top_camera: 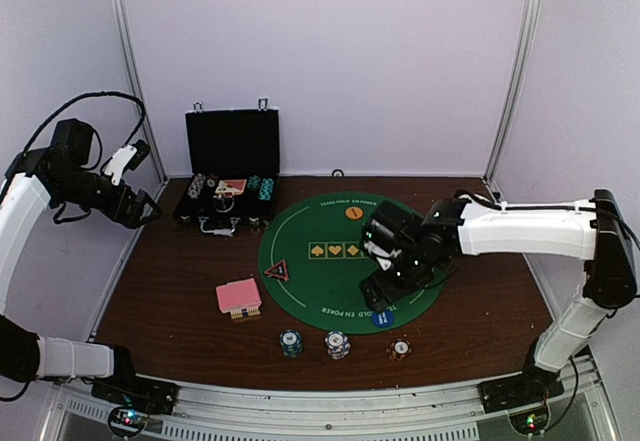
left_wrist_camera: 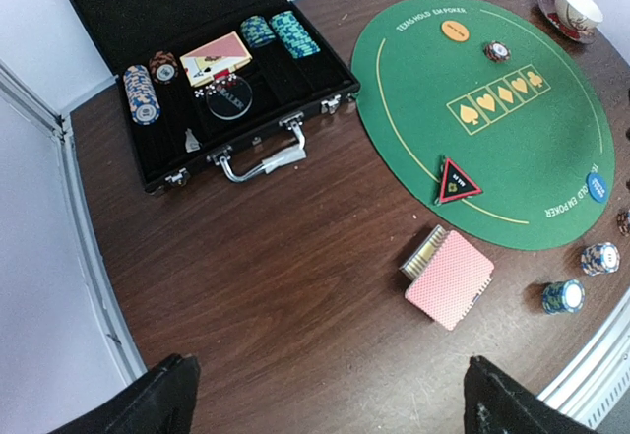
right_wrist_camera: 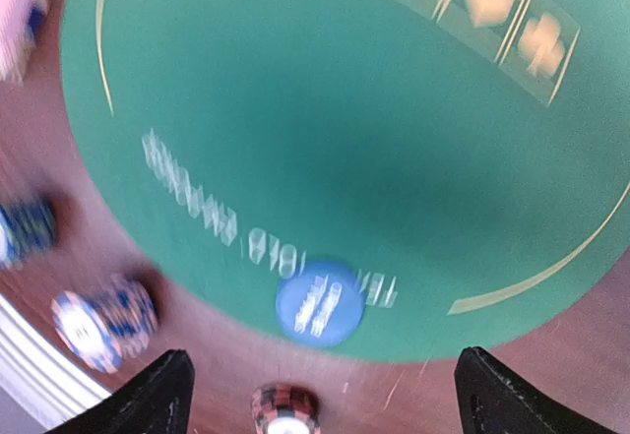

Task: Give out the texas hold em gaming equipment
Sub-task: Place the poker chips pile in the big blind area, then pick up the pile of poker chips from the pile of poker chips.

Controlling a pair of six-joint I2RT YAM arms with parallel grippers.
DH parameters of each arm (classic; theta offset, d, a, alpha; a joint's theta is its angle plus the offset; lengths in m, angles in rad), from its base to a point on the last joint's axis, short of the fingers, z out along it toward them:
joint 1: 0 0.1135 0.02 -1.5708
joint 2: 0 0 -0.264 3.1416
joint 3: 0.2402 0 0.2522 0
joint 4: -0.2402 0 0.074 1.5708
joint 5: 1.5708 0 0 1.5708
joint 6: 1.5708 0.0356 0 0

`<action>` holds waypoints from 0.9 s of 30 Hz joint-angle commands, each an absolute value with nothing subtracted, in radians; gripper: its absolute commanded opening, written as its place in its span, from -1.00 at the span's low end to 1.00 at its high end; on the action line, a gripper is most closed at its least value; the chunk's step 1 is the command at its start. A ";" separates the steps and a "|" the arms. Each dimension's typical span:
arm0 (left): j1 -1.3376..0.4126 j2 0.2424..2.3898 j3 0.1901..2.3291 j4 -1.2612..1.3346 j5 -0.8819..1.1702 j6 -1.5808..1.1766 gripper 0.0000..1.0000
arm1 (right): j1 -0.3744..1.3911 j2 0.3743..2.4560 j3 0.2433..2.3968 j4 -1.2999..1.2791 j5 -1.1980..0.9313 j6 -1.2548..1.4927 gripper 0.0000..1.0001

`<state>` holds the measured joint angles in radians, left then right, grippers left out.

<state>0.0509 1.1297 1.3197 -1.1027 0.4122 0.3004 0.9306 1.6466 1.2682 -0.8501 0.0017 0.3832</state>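
Note:
The robot's right gripper needs to next go to the upper chips [top_camera: 399, 346] [right_wrist_camera: 286, 420] of the red chip stack, on the wood near the blue marker disc, and close there.
On the near rim of the green poker mat [top_camera: 300, 251] lies a blue marker disc [top_camera: 383, 317] [right_wrist_camera: 320, 303]. My right gripper [top_camera: 378, 293] [right_wrist_camera: 320, 395] hovers just over it, open and empty. In the blurred right wrist view a red chip stack [right_wrist_camera: 284, 409] shows low between the fingertips, on the wood. Teal [top_camera: 291, 342], blue-white [top_camera: 338, 344] and red [top_camera: 400, 348] chip stacks line the front. A pink-backed card deck [top_camera: 239, 297] [left_wrist_camera: 449, 277] and a red-edged triangle [top_camera: 277, 271] sit left. An orange disc [top_camera: 354, 213] lies at the far rim. My left gripper [top_camera: 150, 211] [left_wrist_camera: 325, 395] hangs open, high at the left.
An open black case [top_camera: 228, 186] [left_wrist_camera: 212, 90] with more chips and cards stands at the back left. A red-and-white cup on a saucer [left_wrist_camera: 576, 6] sits past the mat's far right. A small stack of chips [left_wrist_camera: 497, 51] lies on the mat near the orange disc.

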 commanded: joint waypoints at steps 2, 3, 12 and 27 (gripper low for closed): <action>0.057 1.125 1.355 -1.094 0.414 0.313 0.95 | 1.028 1.561 1.060 -0.816 -0.031 0.531 0.94; 0.056 1.124 1.355 -1.094 0.418 0.313 0.95 | 1.043 1.552 1.039 -0.809 -0.037 0.544 0.94; 0.057 1.131 1.373 -1.113 0.451 0.308 0.95 | 1.096 1.568 0.940 -0.747 -0.095 0.571 0.86; 0.057 1.136 1.383 -1.117 0.452 0.311 0.95 | 1.100 1.625 0.929 -0.725 -0.106 0.564 0.38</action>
